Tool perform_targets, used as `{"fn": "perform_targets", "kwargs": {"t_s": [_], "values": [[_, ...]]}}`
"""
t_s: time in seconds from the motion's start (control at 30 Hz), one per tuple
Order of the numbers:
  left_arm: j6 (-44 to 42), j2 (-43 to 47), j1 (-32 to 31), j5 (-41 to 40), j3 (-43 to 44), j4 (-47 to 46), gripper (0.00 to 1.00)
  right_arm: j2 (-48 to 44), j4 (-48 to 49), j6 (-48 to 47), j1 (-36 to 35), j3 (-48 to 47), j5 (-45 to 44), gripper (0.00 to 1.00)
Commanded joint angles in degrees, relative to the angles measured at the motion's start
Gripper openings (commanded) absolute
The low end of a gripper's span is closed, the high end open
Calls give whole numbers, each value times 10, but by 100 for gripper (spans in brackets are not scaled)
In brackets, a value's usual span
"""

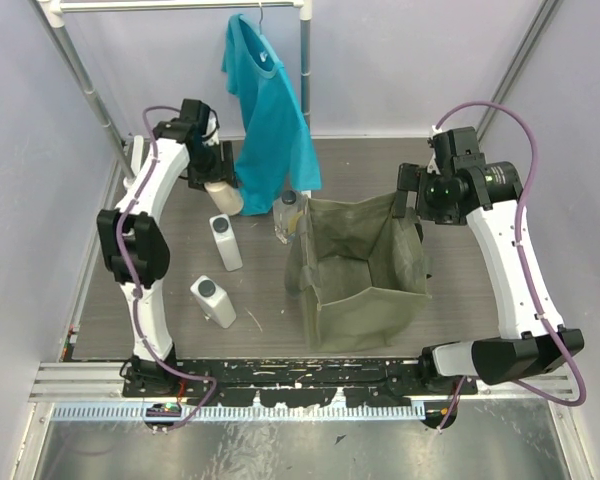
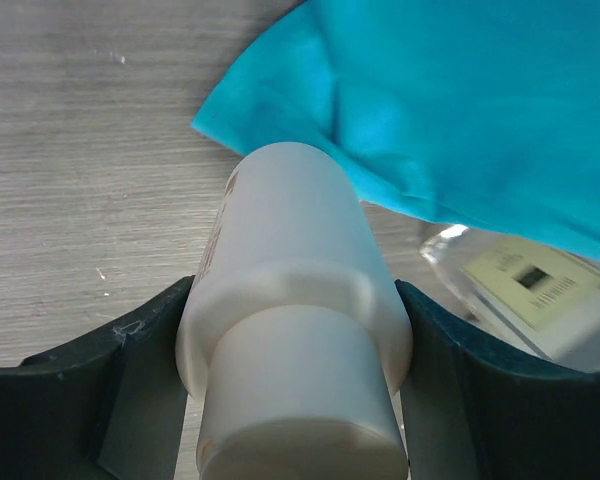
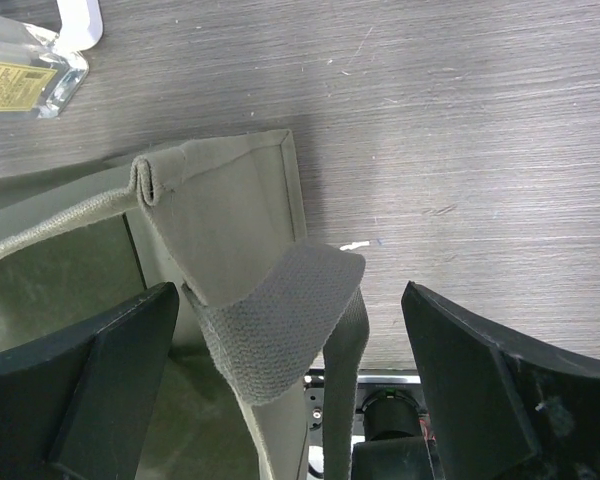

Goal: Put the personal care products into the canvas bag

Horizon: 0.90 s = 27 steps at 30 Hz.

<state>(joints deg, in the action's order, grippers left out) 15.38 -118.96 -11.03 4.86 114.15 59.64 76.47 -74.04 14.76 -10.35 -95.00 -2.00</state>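
Note:
My left gripper is going to set the white bottle down inside the olive canvas bag [image 1: 331, 266], near the bag's side that faces the clear bottle.
My left gripper [image 1: 213, 180] is shut on the white bottle with the beige round cap [image 1: 224, 196], its fingers pressed on both sides of the bottle [image 2: 290, 260] just below the cap, at the back left by the teal T-shirt. The clear bottle [image 1: 288, 214] stands right of it, next to the olive canvas bag [image 1: 365, 290], and shows in the left wrist view [image 2: 540, 290] and the right wrist view [image 3: 25, 75]. Two white rectangular bottles [image 1: 225, 243] [image 1: 213, 301] stand on the table at the left. My right gripper [image 1: 418, 205] is open over the bag's back right corner, its strap handle [image 3: 280, 325] between the fingers.
A teal T-shirt [image 1: 270, 110] hangs from a rail at the back, its hem draped over the table beside the held bottle [image 2: 460, 100]. The bag stands open in the middle right. Purple walls and a metal frame enclose the table.

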Motion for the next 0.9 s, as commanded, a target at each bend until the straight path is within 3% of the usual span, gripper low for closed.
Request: {"fn": "perform_targets", "kwargs": {"t_s": [0.0,0.17,0.33,0.53,0.87], "values": [[-8,119,0,66,79,-6,0,2,27,-15,-6,3,-11,100],[-4,169,0,108,119,7,0,12,32,-24,-8,7,-13,100],[-3,205,-2,206,181,34,0,19,41,-33,-10,10,-14,100],[36,290,-16,307,138,-23,0,42,37,-44,-14,-12,-19,100],[62,342,-152,304,73,-81,0,77,17,-74,-25,-65,-78,100]]}}
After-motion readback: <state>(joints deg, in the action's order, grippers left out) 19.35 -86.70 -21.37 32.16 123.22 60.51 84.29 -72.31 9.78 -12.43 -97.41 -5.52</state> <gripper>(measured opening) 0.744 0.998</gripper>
